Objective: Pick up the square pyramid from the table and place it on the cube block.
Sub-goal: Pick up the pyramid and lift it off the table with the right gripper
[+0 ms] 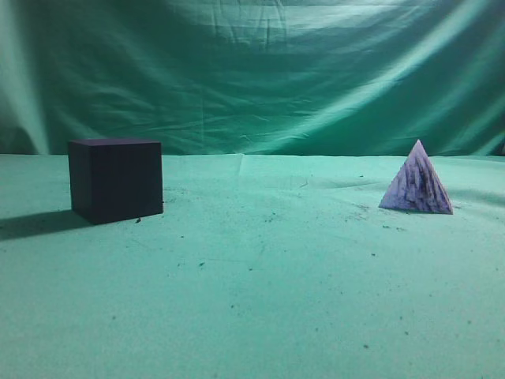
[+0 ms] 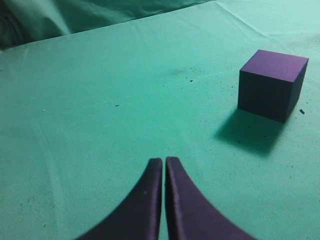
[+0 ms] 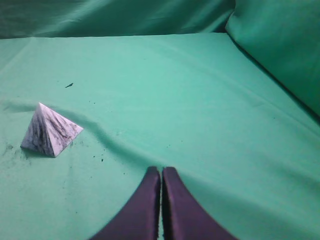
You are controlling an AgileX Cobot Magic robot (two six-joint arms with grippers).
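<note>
The square pyramid is next for my right gripper, which should go to it and close on its opposite slanted sides (image 1: 417, 185) (image 3: 46, 131), halfway below the pyramid's top.
The square pyramid (image 1: 417, 183) is white with dark marbled streaks and stands on the green cloth at the right of the exterior view. It also shows in the right wrist view (image 3: 49, 131), to the left of and beyond my right gripper (image 3: 161, 171), which is shut and empty. The cube block (image 1: 115, 178) is dark purple and stands at the left of the exterior view. In the left wrist view the cube (image 2: 271, 84) is at the upper right, well beyond my left gripper (image 2: 163, 161), which is shut and empty. Neither gripper shows in the exterior view.
A green cloth (image 1: 260, 276) covers the table and hangs as a backdrop (image 1: 252, 71) behind it. A fold of cloth rises at the right in the right wrist view (image 3: 280, 45). Small dark specks lie on the cloth.
</note>
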